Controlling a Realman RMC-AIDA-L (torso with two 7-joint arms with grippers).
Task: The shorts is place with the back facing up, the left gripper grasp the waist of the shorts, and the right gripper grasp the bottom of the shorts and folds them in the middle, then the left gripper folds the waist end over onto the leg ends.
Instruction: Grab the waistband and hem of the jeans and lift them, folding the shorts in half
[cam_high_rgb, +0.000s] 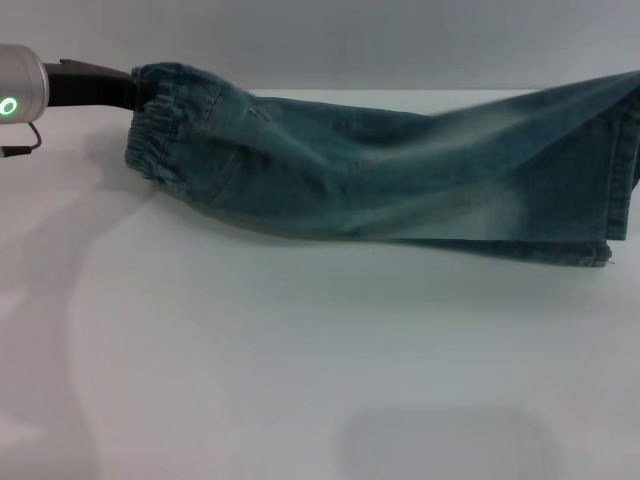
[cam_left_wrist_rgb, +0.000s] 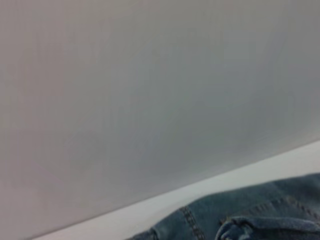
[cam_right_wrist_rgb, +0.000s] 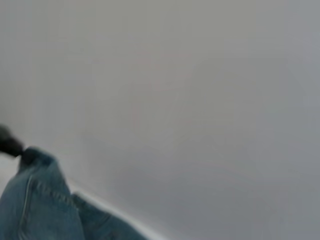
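Note:
Next, my left gripper lets go of the shorts' waist end on the white table (cam_high_rgb: 190, 143), near the table's far edge by the wall. That end is now held above the table.
The trousers (cam_high_rgb: 380, 170), faded blue denim, hang stretched sideways above the white table (cam_high_rgb: 300, 380), folded along their length. My left gripper (cam_high_rgb: 133, 92) is at the upper left and is shut on the gathered waist end (cam_high_rgb: 160, 130). A stitched leg hem (cam_high_rgb: 600, 252) hangs at the far right, where the denim runs out of the head view. My right gripper is out of view there. The left wrist view shows a denim seam (cam_left_wrist_rgb: 250, 220) along its edge. In the right wrist view a denim fold (cam_right_wrist_rgb: 40, 205) runs up to a dark tip (cam_right_wrist_rgb: 7, 142); I cannot tell whose it is.
The table's far edge (cam_high_rgb: 400, 92) meets a plain grey wall (cam_high_rgb: 350, 40). The trousers cast a soft shadow (cam_high_rgb: 350, 270) on the table beneath them. A darker patch (cam_high_rgb: 445, 445) lies near the front edge.

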